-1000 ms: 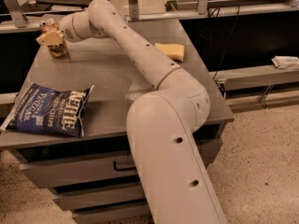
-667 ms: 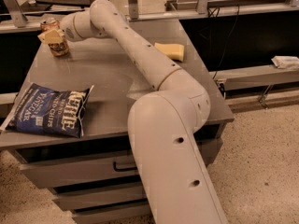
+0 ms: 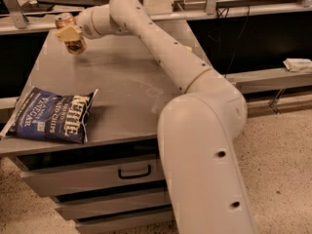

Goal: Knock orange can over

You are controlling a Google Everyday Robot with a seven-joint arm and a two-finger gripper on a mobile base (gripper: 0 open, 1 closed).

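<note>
Next, my gripper lets go of the orange can on its side on the open grey table [image 3: 113, 60] beyond the blue chip bag.
The orange can [image 3: 74, 42] is at the far left corner of the grey table [image 3: 122, 91]. It is tilted, with its silver top [image 3: 63, 19] leaning up and to the left. My gripper [image 3: 69, 33] is at the end of the long white arm [image 3: 146, 33] and lies right against the can's side, with a pale part across it. The can's base hangs clear of the table.
A blue chip bag [image 3: 51, 116] lies flat at the table's front left edge. The arm's big white shoulder [image 3: 204, 145] fills the right foreground. Drawers [image 3: 92, 172] sit below the tabletop. A shelf with a white cloth [image 3: 297, 64] is at the right.
The can stood upright by the gripper before. Now it is tilted and sits a little further right and higher in the picture, with the gripper still against it.
</note>
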